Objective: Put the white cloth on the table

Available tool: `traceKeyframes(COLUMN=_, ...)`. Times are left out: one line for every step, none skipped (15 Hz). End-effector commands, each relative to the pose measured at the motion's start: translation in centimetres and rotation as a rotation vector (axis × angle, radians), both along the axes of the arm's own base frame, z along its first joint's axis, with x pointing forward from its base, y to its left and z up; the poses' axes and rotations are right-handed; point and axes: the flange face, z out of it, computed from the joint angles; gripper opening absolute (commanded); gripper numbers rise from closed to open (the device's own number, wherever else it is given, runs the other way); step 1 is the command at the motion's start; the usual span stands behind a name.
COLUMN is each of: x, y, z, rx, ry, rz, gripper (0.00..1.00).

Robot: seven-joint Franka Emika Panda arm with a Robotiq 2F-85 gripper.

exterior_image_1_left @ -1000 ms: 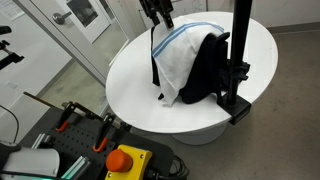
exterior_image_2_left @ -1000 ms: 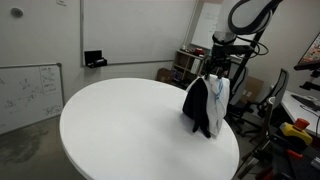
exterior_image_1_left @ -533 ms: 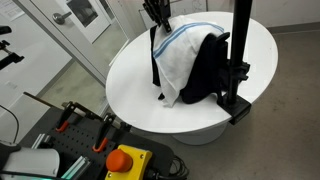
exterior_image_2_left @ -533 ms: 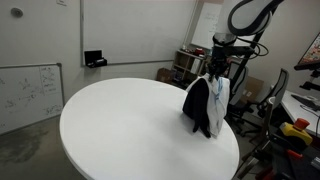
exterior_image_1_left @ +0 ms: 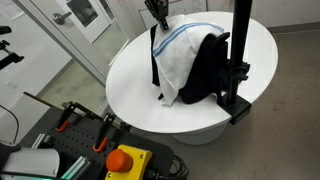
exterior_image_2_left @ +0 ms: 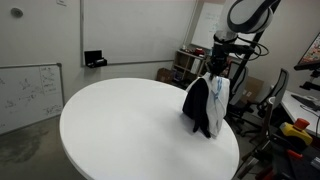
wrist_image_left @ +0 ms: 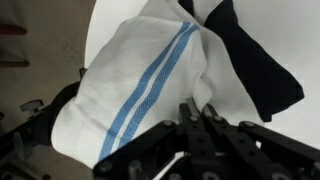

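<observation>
The bare tabletop [exterior_image_1_left: 124, 83] lies between the black cloth and the table's rim. Next, I put the white cloth down there with my gripper.
A white cloth [exterior_image_1_left: 183, 58] with blue stripes is draped over a black cloth [exterior_image_1_left: 212, 68] on the round white table [exterior_image_1_left: 128, 80]. In an exterior view the white cloth [exterior_image_2_left: 222, 95] hangs at the table's [exterior_image_2_left: 120, 130] far edge beside the black cloth [exterior_image_2_left: 198, 105]. My gripper [exterior_image_1_left: 160, 22] is at the top edge of the white cloth. In the wrist view the gripper [wrist_image_left: 197, 108] is shut, with a fold of the white cloth [wrist_image_left: 140, 80] pinched between its fingertips; the black cloth [wrist_image_left: 250, 60] lies to the right.
A yellow box with a red stop button [exterior_image_1_left: 122, 160] and clamps sit on a bench below the table. A whiteboard [exterior_image_2_left: 28, 92] leans by the wall. Equipment and a chair [exterior_image_2_left: 270, 100] stand behind the table's far side.
The fingers have closed from wide apart to shut on the upper edge of the white cloth. The arm and both cloths have stayed where they were.
</observation>
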Motion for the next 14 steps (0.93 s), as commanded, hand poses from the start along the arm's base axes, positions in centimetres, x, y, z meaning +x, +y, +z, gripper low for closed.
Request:
traceKeyframes(x=-0.2, y=-0.4, z=3.5, rx=0.101, ry=-0.067, rz=-0.099, gripper=0.01)
traceKeyframes(x=-0.5, y=-0.4, z=5.1, rx=0.136, ry=-0.102, rz=-0.134, gripper=0.01)
traceKeyframes(x=-0.7, y=-0.5, z=6.6, rx=0.167, ry=-0.135, rz=-0.164, gripper=0.01)
traceKeyframes(x=-1.0, y=-0.5, z=8.5, rx=0.199, ry=-0.173, rz=-0.184, gripper=0.01)
traceKeyframes(x=-1.3, y=-0.4, z=10.7, rx=0.23, ry=-0.213, rz=-0.197, gripper=0.01)
traceKeyframes(x=-1.6, y=-0.3, z=12.6, rx=0.251, ry=-0.255, rz=-0.209, gripper=0.01)
traceKeyframes(x=-2.0, y=-0.2, z=15.0, rx=0.278, ry=-0.299, rz=-0.207, gripper=0.01)
traceKeyframes(x=-2.3, y=0.0, z=17.3, rx=0.303, ry=-0.341, rz=-0.206, gripper=0.01)
traceKeyframes(x=-2.6, y=0.3, z=19.6, rx=0.325, ry=-0.381, rz=-0.201, gripper=0.01)
traceKeyframes(x=-3.1, y=0.7, z=21.5, rx=0.343, ry=-0.418, rz=-0.193, gripper=0.01)
traceKeyframes(x=-3.3, y=1.3, z=23.6, rx=0.36, ry=-0.453, rz=-0.176, gripper=0.01)
traceKeyframes(x=-3.7, y=2.0, z=25.5, rx=0.378, ry=-0.487, rz=-0.159, gripper=0.01)
traceKeyframes(x=-3.9, y=3.0, z=27.2, rx=0.395, ry=-0.514, rz=-0.136, gripper=0.01)
traceKeyframes(x=-4.3, y=4.0, z=28.6, rx=0.406, ry=-0.536, rz=-0.111, gripper=0.01)
